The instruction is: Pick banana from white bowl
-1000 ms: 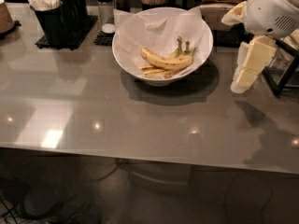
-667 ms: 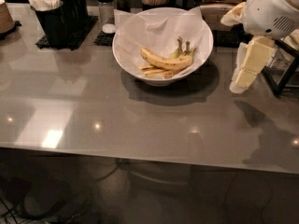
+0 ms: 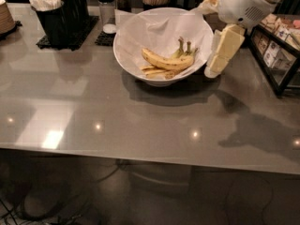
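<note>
The thick, speckled banana [image 3: 169,63] lies across the slimmer bananas in the white bowl. Next, my gripper closes on its middle.
The white bowl [image 3: 140,32] with a crinkled paper liner stands at the back middle of the grey table. The banana [image 3: 166,61], thick, curved and speckled, lies across the top of two slimmer bananas [image 3: 155,72] inside it; greenish stems [image 3: 183,49] stick up behind. My gripper [image 3: 216,65], cream-coloured and pointing down, hangs just outside the bowl's right rim, to the right of the banana and well above the table. It holds nothing.
Black utensil holders [image 3: 58,13] with white cutlery stand at the back left, with shakers [image 3: 107,3] beside them. A black rack [image 3: 276,48] with packets is close on the gripper's right. Stacked brown cups [image 3: 4,15] sit far left.
My gripper has moved left and slightly towards the back, closer to the bowl's right rim. The bowl and bananas have not moved.
</note>
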